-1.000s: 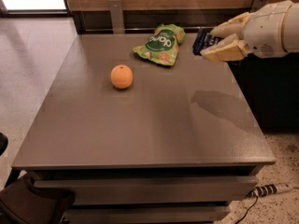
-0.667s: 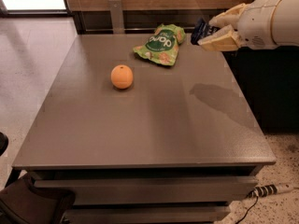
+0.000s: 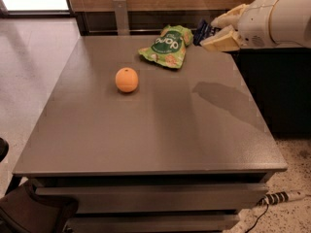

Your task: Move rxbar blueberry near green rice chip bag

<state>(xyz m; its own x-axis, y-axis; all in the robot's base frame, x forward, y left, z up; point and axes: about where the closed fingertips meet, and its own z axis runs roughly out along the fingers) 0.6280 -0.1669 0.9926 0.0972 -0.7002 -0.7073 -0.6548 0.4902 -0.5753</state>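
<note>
My gripper is going to set the rxbar blueberry down on the grey table point(image 3: 208, 51), in the space between the green rice chip bag and the dark cabinet. The bar is now held above the table.
The green rice chip bag point(image 3: 166, 46) lies at the far middle of the grey table point(image 3: 146, 130), light green with a dark-green round logo. My gripper point(image 3: 216, 31) is at the far right, above the table's back right corner, just right of the bag. It is shut on the rxbar blueberry point(image 3: 201, 31), whose dark navy-blue end sticks out to the left between the cream fingers point(image 3: 221, 40). The bar is held in the air, close to the bag's right edge. Most of the bar is hidden by the fingers.
A round orange fruit point(image 3: 127, 79) sits on the table left of centre. A wooden wall panel runs behind the table. A dark cabinet stands to the right. A power strip point(image 3: 282, 197) lies on the floor at the lower right.
My gripper has carried the rxbar blueberry to the left, toward the far edge and closer to the green rice chip bag. The bag and the orange have not moved.
</note>
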